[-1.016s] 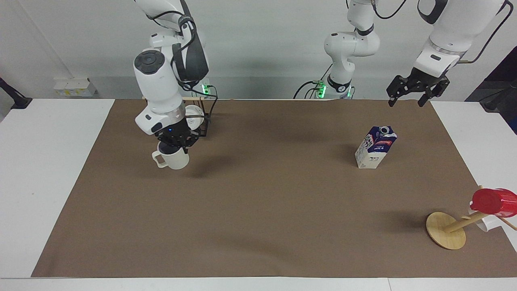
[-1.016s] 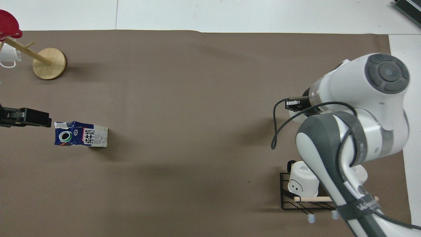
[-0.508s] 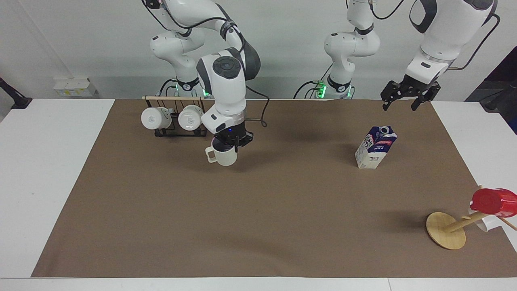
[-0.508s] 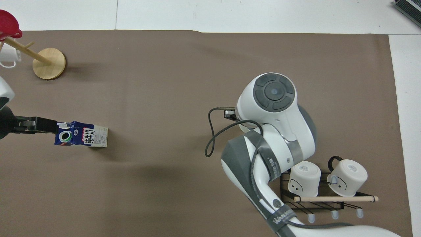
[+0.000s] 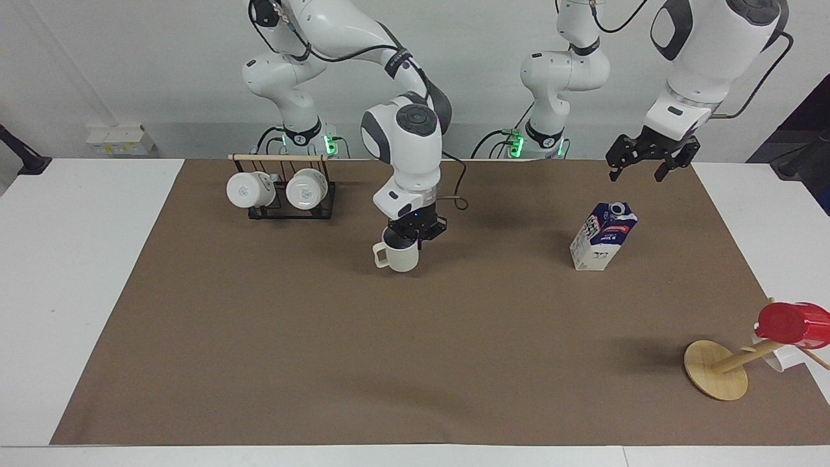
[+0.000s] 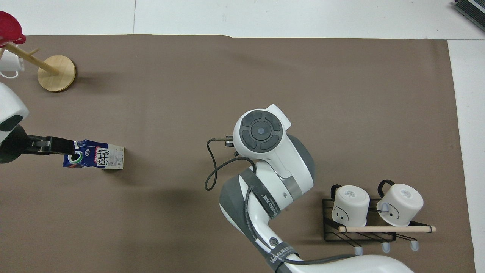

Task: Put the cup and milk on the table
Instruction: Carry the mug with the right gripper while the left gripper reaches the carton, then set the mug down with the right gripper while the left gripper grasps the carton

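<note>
My left gripper will next move to the milk's blue upper part (image 6: 88,155), just under its cap, and close there.
The cream-beige cup (image 5: 397,255) hangs upright from my right gripper (image 5: 414,233), which is shut on its rim, low over the brown sheet (image 5: 389,357) near the table's middle. I cannot tell if the cup's base touches the sheet. In the overhead view the right arm (image 6: 261,132) hides the cup. The milk (image 5: 603,235) stands on the sheet toward the left arm's end and shows in the overhead view (image 6: 94,158). My left gripper (image 5: 637,172) is open and empty, raised in the air above the milk, apart from it; it also shows in the overhead view (image 6: 51,145).
A black wire rack (image 5: 282,209) with two glossy white mugs stands near the right arm's base. A wooden mug tree (image 5: 715,371) with a red cup (image 5: 791,323) stands toward the left arm's end, farther from the robots. White tabletop (image 5: 78,272) borders the sheet.
My right gripper has carried the cup from beside the rack toward the table's middle. My left gripper has shifted slightly, staying raised above the milk.
</note>
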Robot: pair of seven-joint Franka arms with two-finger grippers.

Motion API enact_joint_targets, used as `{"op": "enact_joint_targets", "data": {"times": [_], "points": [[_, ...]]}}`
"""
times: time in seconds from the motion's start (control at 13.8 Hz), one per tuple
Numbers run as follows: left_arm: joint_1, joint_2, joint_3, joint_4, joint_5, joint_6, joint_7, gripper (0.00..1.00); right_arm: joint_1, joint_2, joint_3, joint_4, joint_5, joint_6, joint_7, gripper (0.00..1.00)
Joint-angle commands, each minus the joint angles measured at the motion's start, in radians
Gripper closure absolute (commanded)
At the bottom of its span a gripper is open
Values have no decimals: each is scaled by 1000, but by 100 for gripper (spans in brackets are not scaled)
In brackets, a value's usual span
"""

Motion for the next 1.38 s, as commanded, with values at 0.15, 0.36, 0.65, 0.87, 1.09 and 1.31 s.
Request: {"op": "enact_joint_targets", "data": {"times": [0.15,0.36,0.65,0.87,1.09,1.31], "points": [[-16,-23,9,-47,6,52,4,0,25,44,1,14,10,59,41,100],[-16,-24,9,-68,6,78,4,0,31,45,3,-29,10,105,43,100],[-18,-24,9,-85,6,92,4,0,45,58,1,-30,10,120,38,100],[-18,-29,9,-107,6,107,4,0,39,58,1,-30,10,108,29,14],[-18,-29,9,-107,6,107,4,0,41,45,1,-21,-2,97,28,0],[-18,-29,9,-113,6,115,4,0,13,-26,-5,-18,-2,44,18,0]]}}
